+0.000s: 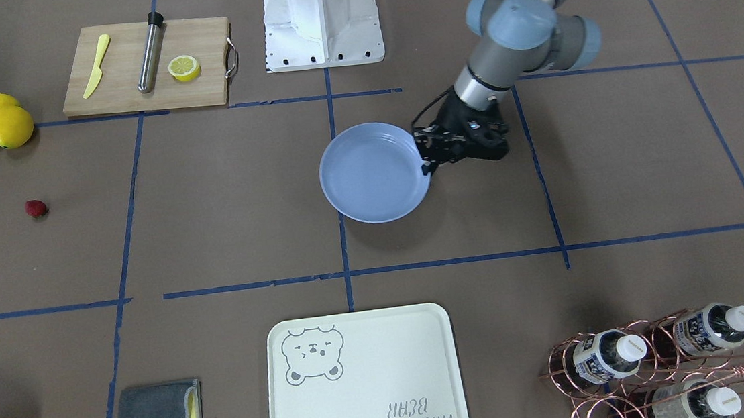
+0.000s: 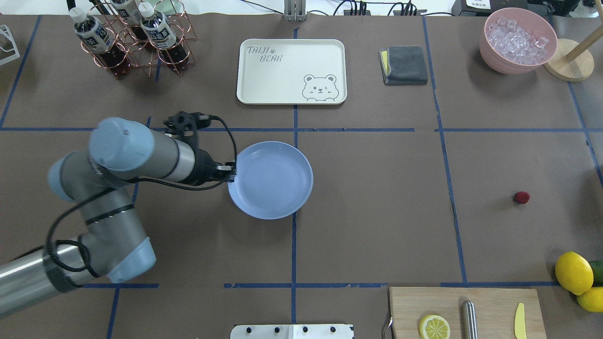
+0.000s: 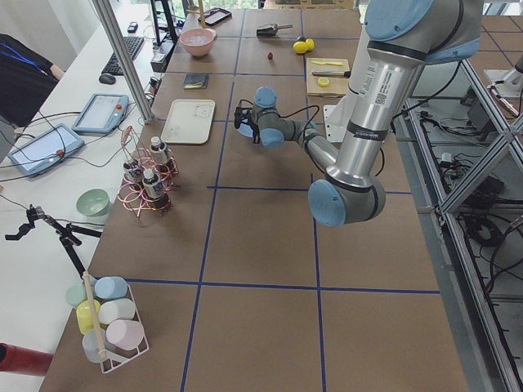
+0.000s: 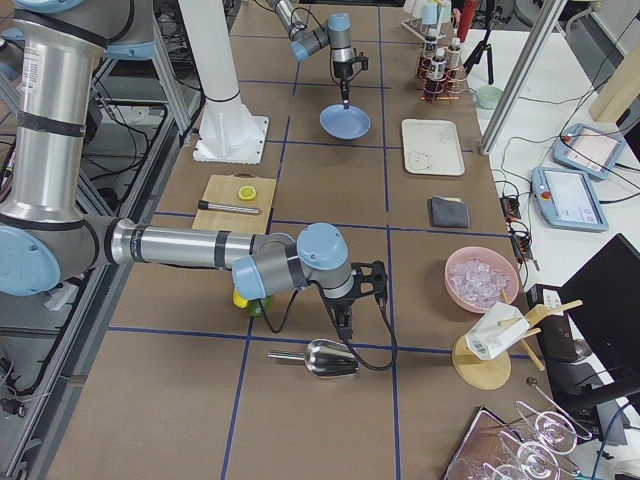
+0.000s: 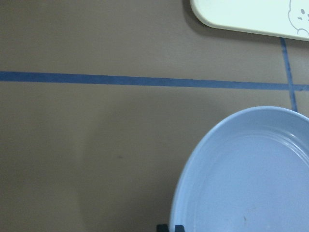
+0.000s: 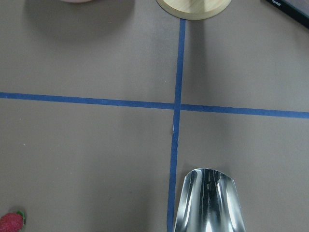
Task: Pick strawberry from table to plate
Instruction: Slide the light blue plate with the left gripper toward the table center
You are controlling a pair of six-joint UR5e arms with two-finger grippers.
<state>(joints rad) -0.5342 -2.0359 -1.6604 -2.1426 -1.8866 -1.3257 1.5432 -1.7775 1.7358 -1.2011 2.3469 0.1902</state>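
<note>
I am to set down the light-blue plate with my left gripper. I should let go of it centred on the blue line running (image 1: 332, 175) toward the cream bear tray.
The small dark-red strawberry (image 2: 521, 197) lies alone on the brown table (image 2: 377, 226), far to the right in the overhead view, and shows at the lower left corner of the right wrist view (image 6: 10, 223). The light-blue plate (image 2: 278, 183) sits near the table's middle and holds nothing. My left gripper (image 2: 231, 172) reaches in from the plate's left side, its fingertips (image 5: 162, 227) close together on the rim, shut on the plate. My right gripper (image 4: 345, 328) shows only in the exterior right view, hanging over the table near a metal scoop; I cannot tell its state.
A metal scoop (image 6: 207, 203) lies just below the right wrist camera. Lemons (image 2: 573, 272) and a cutting board (image 2: 490, 306) with a lemon half sit near the robot's right. A cream bear tray (image 2: 292, 61), grey cloth (image 2: 405, 64), pink ice bowl (image 2: 518, 40) and bottle rack (image 2: 127, 37) line the far edge.
</note>
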